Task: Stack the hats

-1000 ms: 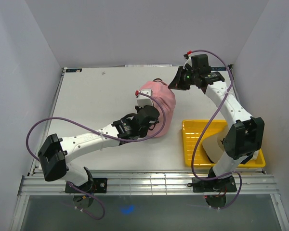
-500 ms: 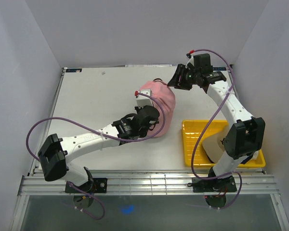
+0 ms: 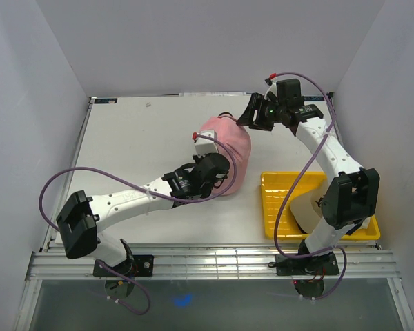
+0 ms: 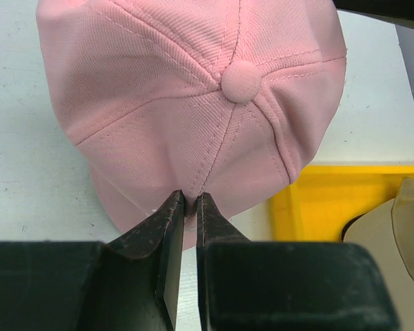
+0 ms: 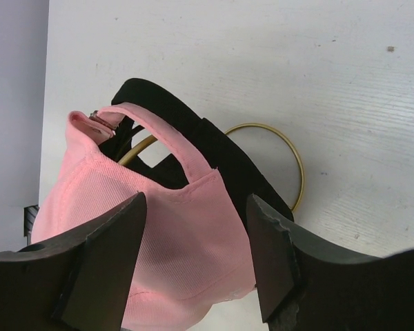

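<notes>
My right gripper, too far down the pink hat's side, should back off and pinch the end of the hat's back strap [image 5: 200, 176].
A pink hat [image 3: 229, 145] sits mid-table over a black hat [image 5: 228, 155], which shows beneath its back strap in the right wrist view. My left gripper [image 4: 188, 201] is shut on a fold of pink fabric at the hat's near side, below the crown button; from above, the left gripper [image 3: 217, 167] overlaps the hat's near edge. My right gripper [image 5: 196, 255] stands open astride the pink hat's back edge; from above, the right gripper [image 3: 252, 118] hangs at its far right. A tan hat [image 3: 305, 207] lies in the yellow tray [image 3: 272, 177].
A gold wire stand [image 5: 293, 155] pokes out from under the black hat on the white tabletop. The yellow tray [image 4: 310, 200] lies right of the pink hat, near the right arm's base. Purple cables loop along both arms. Grey walls close three sides.
My right gripper has gone from shut to open at the back of the pink hat. The left gripper keeps its pinch, and the left arm barely shifted.
</notes>
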Available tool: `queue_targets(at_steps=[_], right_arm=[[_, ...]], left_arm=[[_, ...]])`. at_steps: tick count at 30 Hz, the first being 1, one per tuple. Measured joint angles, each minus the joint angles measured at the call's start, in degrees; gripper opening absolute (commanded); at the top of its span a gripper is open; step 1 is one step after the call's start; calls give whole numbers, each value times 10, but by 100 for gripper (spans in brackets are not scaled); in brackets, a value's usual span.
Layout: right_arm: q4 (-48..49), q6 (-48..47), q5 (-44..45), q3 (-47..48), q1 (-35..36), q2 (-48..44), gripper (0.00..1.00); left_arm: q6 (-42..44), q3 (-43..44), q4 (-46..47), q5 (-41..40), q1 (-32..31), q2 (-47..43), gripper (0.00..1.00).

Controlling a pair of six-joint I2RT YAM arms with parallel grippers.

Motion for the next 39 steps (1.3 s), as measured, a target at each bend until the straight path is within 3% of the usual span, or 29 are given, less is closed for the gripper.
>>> queue_targets(at_steps=[10,13,17,26,35,39], right_arm=[[17,8,-23,0,0,0,65],[18,9,-27,0,0,0,61],[18,10,-29,0,0,1,47],[17,11,-29,9,0,18,46],[14,8,-29,25,0,23,10],[12,7,-27,29,0,25,8]], left_arm=[[-9,0,-7,0,0,7,21],[-9,1,-9,0,0,14,21],[-9,3,-12,0,0,18,21],[-5,10,-21,2,0,20,21],[-3,17,-30,5,0,23,20],[-1,19,-33,5,0,23,20]])
